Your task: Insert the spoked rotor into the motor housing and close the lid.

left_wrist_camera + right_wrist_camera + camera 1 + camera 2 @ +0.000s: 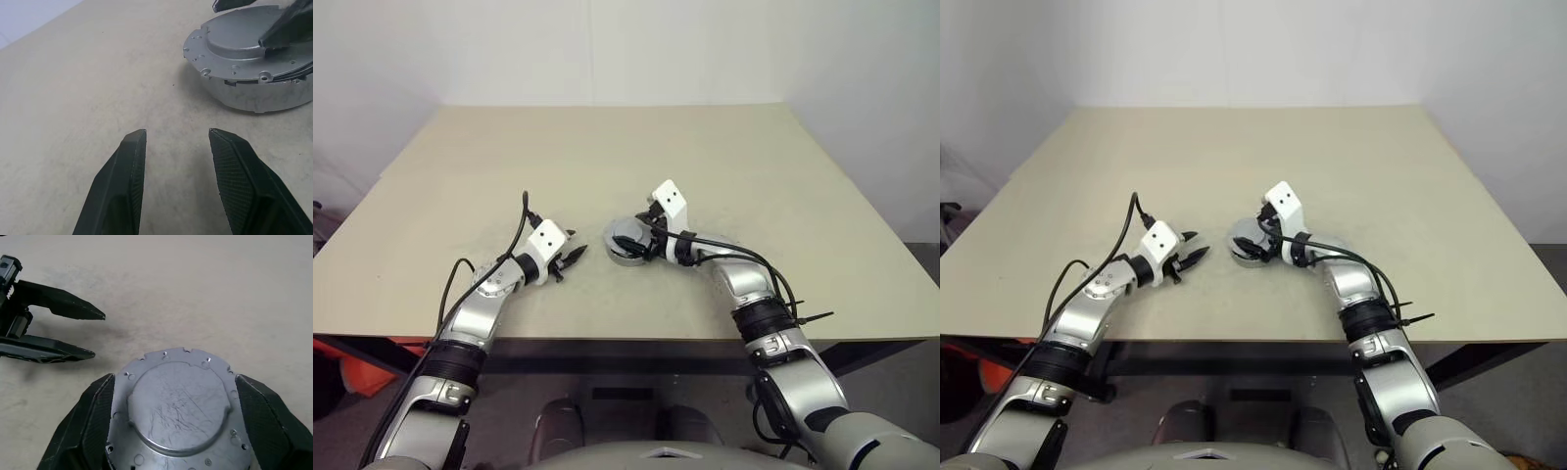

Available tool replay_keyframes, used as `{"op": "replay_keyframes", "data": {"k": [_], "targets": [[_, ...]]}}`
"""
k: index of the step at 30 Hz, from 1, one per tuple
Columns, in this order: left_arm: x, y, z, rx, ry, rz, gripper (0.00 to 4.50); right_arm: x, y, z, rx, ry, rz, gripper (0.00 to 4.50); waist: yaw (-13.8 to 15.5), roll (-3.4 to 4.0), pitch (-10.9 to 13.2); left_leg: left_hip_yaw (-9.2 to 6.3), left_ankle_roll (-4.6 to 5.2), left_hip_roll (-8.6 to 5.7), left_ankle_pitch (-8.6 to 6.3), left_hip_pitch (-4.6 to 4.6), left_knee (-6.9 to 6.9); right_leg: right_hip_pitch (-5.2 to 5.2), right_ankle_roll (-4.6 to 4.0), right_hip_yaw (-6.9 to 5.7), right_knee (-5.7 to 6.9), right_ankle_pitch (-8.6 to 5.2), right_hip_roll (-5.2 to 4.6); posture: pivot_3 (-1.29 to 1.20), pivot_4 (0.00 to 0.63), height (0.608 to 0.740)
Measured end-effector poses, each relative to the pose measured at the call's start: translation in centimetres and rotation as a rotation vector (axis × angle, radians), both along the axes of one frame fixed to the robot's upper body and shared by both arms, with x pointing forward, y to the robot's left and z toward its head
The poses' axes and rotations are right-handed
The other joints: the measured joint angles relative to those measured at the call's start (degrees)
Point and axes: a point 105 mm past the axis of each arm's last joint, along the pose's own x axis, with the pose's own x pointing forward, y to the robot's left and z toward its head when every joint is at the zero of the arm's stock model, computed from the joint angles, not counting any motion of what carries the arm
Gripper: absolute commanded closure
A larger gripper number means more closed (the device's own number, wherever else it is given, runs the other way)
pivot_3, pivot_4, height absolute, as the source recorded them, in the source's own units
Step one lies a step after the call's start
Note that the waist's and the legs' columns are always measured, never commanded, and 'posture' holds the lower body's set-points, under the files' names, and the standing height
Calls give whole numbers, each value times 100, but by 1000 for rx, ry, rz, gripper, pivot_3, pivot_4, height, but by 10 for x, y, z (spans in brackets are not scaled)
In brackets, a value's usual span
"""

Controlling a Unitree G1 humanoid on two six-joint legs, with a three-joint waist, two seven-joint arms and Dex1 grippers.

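A dark gap shows under the lid's edge while my right gripper spans that edge, so I should grip the lid's raised round centre (179,404) and work the lid into place.
The motor housing (259,95) stands on the table, a round grey metal body. The lid (178,404), a matte grey flanged cap with a raised round centre, lies on top of it and covers the inside. The spoked rotor is hidden. My right gripper (641,245) is open, with one fingertip (88,421) on each side of the raised centre, over the lid's flange. My left gripper (576,257) hovers a short way to the left of the housing, pointing at it. It is open, and only bare table shows between its fingers (122,181).
The beige table (607,147) spreads wide behind and to both sides of the housing. Its front edge runs close under both forearms. A black cable (519,230) loops over my left wrist.
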Motion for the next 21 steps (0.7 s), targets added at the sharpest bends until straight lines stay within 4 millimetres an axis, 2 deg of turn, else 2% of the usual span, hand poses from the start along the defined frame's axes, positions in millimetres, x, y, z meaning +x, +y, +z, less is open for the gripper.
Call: {"op": "replay_keyframes", "data": {"k": [11,14,16,17,21], "targets": [[0,1,0,7,-1,2,2362,1,1,-7,-47,-43,12,44,-2,-1,0,0,1,0,0,2,2,1,0,0,2,0,0,0,0,740],[0,1,0,7,-2,3,2362,3,1,-8,-57,-51,7,583,-2,-1,-1,0,1,0,0,5,2,3,0,0,3,0,0,0,0,740],[0,1,0,7,-2,3,2362,5,0,-8,-62,-55,4,1259,-3,-1,-1,0,2,0,-1,6,2,4,0,0,4,0,0,0,0,740],[0,1,0,7,-2,3,2362,5,1,-8,-64,-58,3,1388,-4,-1,-1,0,2,0,-1,6,2,4,0,0,4,0,0,0,0,740],[0,1,0,7,-2,4,2362,6,0,-9,-64,-62,4,1386,-4,-1,-1,0,5,0,-3,6,2,5,0,0,3,0,0,0,0,740]]}}
